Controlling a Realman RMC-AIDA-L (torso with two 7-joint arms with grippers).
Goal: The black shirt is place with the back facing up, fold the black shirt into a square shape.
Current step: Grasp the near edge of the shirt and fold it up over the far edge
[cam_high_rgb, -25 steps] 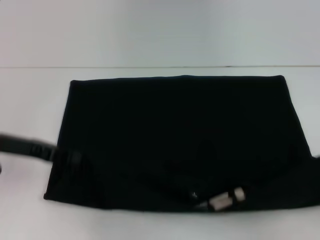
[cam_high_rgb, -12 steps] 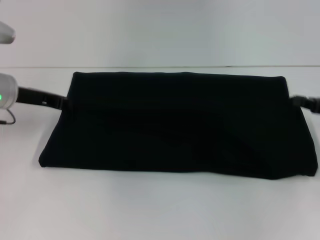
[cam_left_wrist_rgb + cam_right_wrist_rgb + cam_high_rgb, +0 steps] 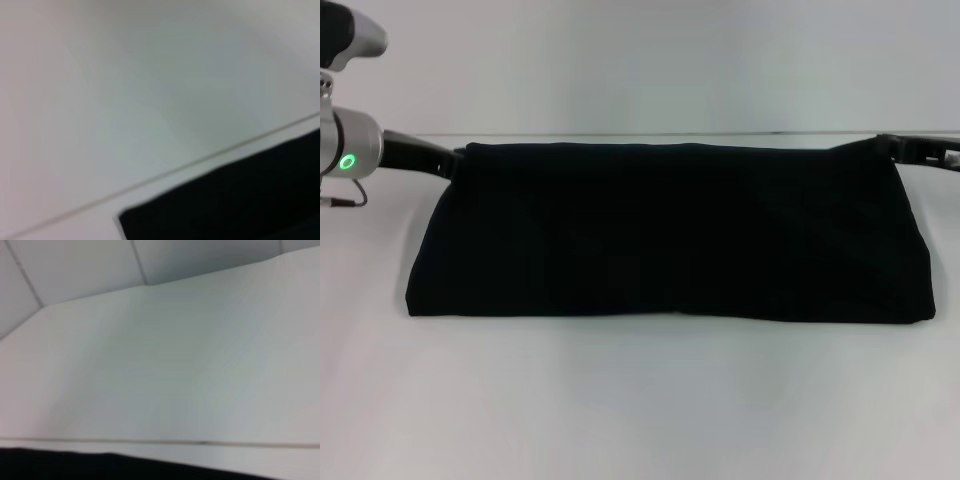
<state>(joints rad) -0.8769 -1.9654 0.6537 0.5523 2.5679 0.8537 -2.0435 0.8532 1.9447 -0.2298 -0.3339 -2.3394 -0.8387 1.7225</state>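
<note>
The robot's left gripper needs to release the black shirt's far corner on the white table [image 3: 472,147], close along the seam that runs across the table.
The black shirt [image 3: 670,235] lies folded in a wide band on the white table, plain side up, no lettering showing. My left gripper [image 3: 455,160] is at the shirt's far left corner, shut on the cloth. My right gripper [image 3: 888,146] is at the far right corner, shut on the cloth, which is lifted slightly there. The left wrist view shows a corner of the shirt [image 3: 240,205]. The right wrist view shows a strip of the shirt [image 3: 75,466]. Neither wrist view shows its own fingers.
The white table [image 3: 640,400] reaches from the shirt's near fold to the front. A seam [image 3: 640,134] runs just behind the shirt, with more white table beyond. The left arm's silver wrist with a green light [image 3: 345,160] is at the far left.
Both grippers have carried the shirt's near edge away from me to the far edge, folding it in half. The shirt now shows as a narrower band.
</note>
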